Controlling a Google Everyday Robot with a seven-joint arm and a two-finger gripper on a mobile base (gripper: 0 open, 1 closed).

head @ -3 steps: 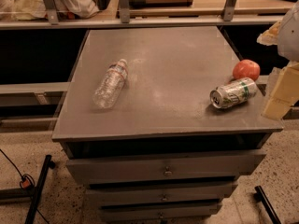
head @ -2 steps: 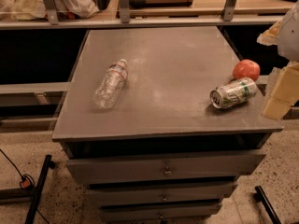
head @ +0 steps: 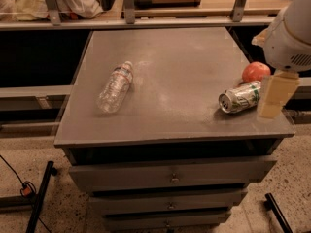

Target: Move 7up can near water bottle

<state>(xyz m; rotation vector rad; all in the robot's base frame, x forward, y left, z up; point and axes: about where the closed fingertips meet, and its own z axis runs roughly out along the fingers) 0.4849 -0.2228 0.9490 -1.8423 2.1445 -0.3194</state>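
Observation:
I will grip the back half (head: pixel 250 92) of the 7up can, farther from its pull-tab end, near the orange-red fruit.
The 7up can (head: pixel 239 97) lies on its side near the right front of the grey cabinet top (head: pixel 180 62), its pull-tab end facing front-left. The water bottle (head: pixel 115 86) lies on its side at the left of the top, cap pointing away, far from the can. My gripper (head: pixel 273 98) hangs at the right edge on a white arm (head: pixel 289 38). Its cream finger is just right of the can, overlapping the can's far end in the view. It holds nothing that I can see.
A round orange-red fruit (head: pixel 255 72) sits just behind the can, close to the gripper. The cabinet has drawers (head: pixel 172 176) below. A shelf with bags and a board runs behind it. A black stand leg (head: pixel 41 193) and a cable lie on the floor at left.
The arm and gripper have shifted a little to the left, closer to the can. The can, the bottle and the fruit have not moved.

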